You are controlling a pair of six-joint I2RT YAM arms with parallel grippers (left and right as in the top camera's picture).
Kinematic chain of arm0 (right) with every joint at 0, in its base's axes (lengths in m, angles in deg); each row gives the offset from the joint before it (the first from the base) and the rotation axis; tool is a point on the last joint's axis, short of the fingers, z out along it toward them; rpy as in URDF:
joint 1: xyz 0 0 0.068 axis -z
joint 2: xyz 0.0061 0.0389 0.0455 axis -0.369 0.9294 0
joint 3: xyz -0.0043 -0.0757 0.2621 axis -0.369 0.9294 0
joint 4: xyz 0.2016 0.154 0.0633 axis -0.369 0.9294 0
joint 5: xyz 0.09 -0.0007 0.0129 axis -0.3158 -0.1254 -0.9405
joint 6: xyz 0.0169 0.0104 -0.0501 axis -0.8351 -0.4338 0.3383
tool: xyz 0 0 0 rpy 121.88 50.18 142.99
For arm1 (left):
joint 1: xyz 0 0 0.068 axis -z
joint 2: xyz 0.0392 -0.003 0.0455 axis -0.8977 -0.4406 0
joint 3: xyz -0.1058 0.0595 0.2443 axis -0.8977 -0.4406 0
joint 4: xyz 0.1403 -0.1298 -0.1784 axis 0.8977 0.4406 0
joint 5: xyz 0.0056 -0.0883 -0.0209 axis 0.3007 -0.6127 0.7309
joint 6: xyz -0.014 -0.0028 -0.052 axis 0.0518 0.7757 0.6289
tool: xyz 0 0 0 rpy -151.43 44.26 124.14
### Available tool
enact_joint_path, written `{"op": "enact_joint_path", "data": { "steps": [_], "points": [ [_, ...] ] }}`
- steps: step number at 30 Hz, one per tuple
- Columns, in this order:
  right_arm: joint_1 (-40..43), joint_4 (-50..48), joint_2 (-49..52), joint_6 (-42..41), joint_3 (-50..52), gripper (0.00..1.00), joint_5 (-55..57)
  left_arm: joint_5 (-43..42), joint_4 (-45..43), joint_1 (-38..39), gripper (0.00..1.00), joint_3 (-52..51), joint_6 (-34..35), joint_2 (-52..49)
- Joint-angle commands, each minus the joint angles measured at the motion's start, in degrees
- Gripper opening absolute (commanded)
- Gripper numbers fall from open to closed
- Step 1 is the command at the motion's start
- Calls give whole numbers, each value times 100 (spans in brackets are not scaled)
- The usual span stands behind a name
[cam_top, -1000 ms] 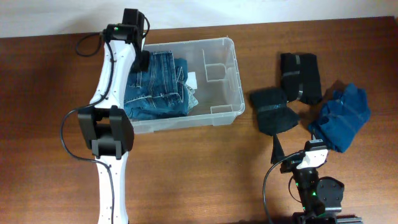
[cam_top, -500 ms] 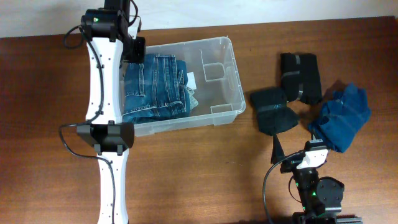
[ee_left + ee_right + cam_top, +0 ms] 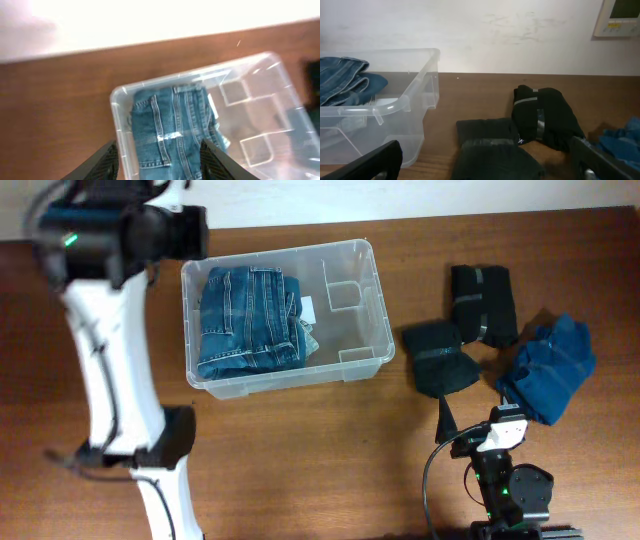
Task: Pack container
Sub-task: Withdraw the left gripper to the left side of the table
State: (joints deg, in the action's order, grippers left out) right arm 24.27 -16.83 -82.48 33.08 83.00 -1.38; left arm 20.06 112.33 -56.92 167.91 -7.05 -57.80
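Note:
I should close my right gripper on the outer edge (image 3: 573, 387) of the crumpled blue garment, on the side away from the clear plastic container.
The clear plastic container (image 3: 355, 358) stands left of the table's middle, with folded blue jeans (image 3: 250, 323) lying in its left half. My left arm (image 3: 105, 235) is raised high over the back left corner. In the left wrist view my left gripper (image 3: 159, 146) is open and holds nothing, looking down at the jeans (image 3: 172, 132) and the container's rim (image 3: 116, 107). My right gripper (image 3: 487, 165) rests low at the front right, open wide, with a black folded garment (image 3: 495, 155) on the table just ahead of it.
Right of the container lie two black folded garments (image 3: 440, 358) (image 3: 482, 302) and a crumpled blue garment (image 3: 550, 368). The container's right half shows moulded ridges (image 3: 345, 295). A wall (image 3: 480, 30) runs along the table's far edge.
My left gripper opened and left the jeans in the container. The left arm then rose and drew back towards the back left. The right arm has not moved.

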Motion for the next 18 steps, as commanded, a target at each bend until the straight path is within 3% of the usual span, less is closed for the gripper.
{"op": "enact_joint_path", "data": {
  "steps": [1,5,14,18],
  "points": [
    [-39,2,-37,-68,50,98,68,385,11,17,52,0,-2,297],
    [-39,2,-37,-70,50,98,20,1316,11,13,52,-9,-4,343],
    [-39,-22,-37,-72,50,98,-352,1338,11,90,53,-26,-4,822],
    [-39,-22,-37,-70,50,98,-348,1749,9,76,53,-26,4,1268]
  ]
}}
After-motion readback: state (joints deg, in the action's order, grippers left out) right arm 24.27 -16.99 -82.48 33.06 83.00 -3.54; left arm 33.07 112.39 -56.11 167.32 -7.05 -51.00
